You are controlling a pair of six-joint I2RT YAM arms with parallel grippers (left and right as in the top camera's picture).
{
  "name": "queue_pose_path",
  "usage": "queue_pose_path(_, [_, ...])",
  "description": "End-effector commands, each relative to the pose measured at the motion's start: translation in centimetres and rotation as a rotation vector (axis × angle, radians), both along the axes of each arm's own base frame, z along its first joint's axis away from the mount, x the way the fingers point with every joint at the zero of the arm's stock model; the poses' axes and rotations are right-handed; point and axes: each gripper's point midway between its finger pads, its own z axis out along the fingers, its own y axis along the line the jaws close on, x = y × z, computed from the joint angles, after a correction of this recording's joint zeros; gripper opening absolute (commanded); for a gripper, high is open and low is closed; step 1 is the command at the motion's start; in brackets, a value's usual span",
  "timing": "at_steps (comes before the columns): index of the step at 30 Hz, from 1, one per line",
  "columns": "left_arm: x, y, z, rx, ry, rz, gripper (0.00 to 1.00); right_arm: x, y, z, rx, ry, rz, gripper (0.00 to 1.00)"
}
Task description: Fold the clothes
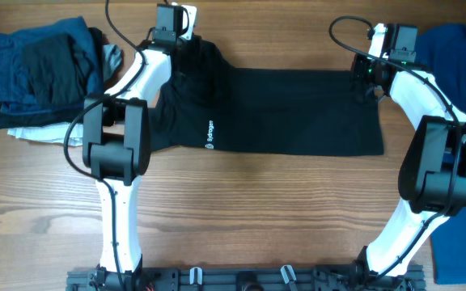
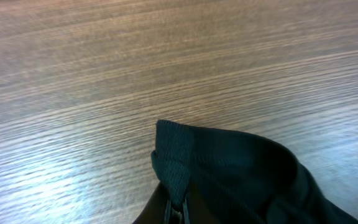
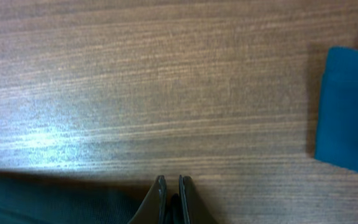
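Note:
The robot's left gripper will release the fold of black fabric on the garment's bunched end (image 1: 171,117), close to the small white logo.
A black garment (image 1: 281,109) with a small white logo lies spread flat across the middle of the wooden table. Its left end is bunched and lifted. My left gripper (image 1: 171,36) is at the garment's far left corner. In the left wrist view it (image 2: 178,211) is shut on a fold of the black fabric (image 2: 241,168), held above the wood. My right gripper (image 1: 368,73) is at the garment's far right corner. In the right wrist view its fingers (image 3: 171,183) are nearly closed with dark fabric between them, and the garment (image 3: 42,199) runs off to the lower left.
A stack of folded dark blue, black and white clothes (image 1: 43,73) sits at the far left. A blue garment (image 1: 459,56) lies at the far right, and it also shows in the right wrist view (image 3: 350,112). More blue cloth (image 1: 459,242) lies at the near right edge.

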Motion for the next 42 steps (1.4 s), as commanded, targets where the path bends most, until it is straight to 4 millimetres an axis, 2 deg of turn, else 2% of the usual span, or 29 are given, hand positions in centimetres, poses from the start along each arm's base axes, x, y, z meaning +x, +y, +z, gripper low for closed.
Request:
queue_pose_path(1, [0.1, 0.6, 6.2, -0.002, -0.08, 0.016, 0.04, -0.4, 1.0, 1.1, 0.028, -0.009, 0.045, 0.04])
queue_pose_path(6, [-2.1, 1.4, 7.0, 0.013, 0.0, 0.021, 0.04, -1.6, 1.2, 2.2, 0.025, 0.019, 0.058, 0.04])
queue_pose_path(12, [-5.7, 2.4, 7.4, 0.037, 0.13, 0.028, 0.04, -3.5, 1.2, 5.7, 0.017, 0.019, 0.064, 0.04])
queue_pose_path(15, [-7.6, 2.7, 7.4, 0.042, 0.203, 0.039, 0.04, -5.0, 1.3, 6.4, 0.022, 0.055, 0.064, 0.04])
queue_pose_path(23, [-13.2, 3.7, 5.7, 0.022, 0.451, 0.156, 0.04, -9.8, 1.9, 4.6, 0.047, 0.26, 0.072, 0.04])
queue_pose_path(26, [-15.0, 5.0, 5.2, 0.046, 0.53, 0.243, 0.04, -11.5, 1.9, 4.0, 0.057, 0.334, 0.046, 0.04])
queue_pose_path(28, [-15.9, 6.0, 5.1, 0.059, 0.569, 0.311, 0.04, -12.7, 1.4, 3.6, 0.045, 0.39, -0.001, 0.04])
queue_pose_path(32, [-17.8, 6.6, 4.9, 0.062, 0.647, 0.363, 0.04, -14.6, 0.0, 3.2, -0.007, 0.469, -0.108, 0.04])
queue_pose_path(37, [-19.9, 6.9, 4.7, 0.078, 0.732, 0.395, 0.04, -15.6, -0.1, 2.6, -0.011, 0.521, -0.128, 0.04])
queue_pose_path(42, [-20.4, 7.0, 3.8, 0.075, 0.753, 0.423, 0.04, -15.4, -0.1, 0.6, -0.011, 0.52, -0.127, 0.04])
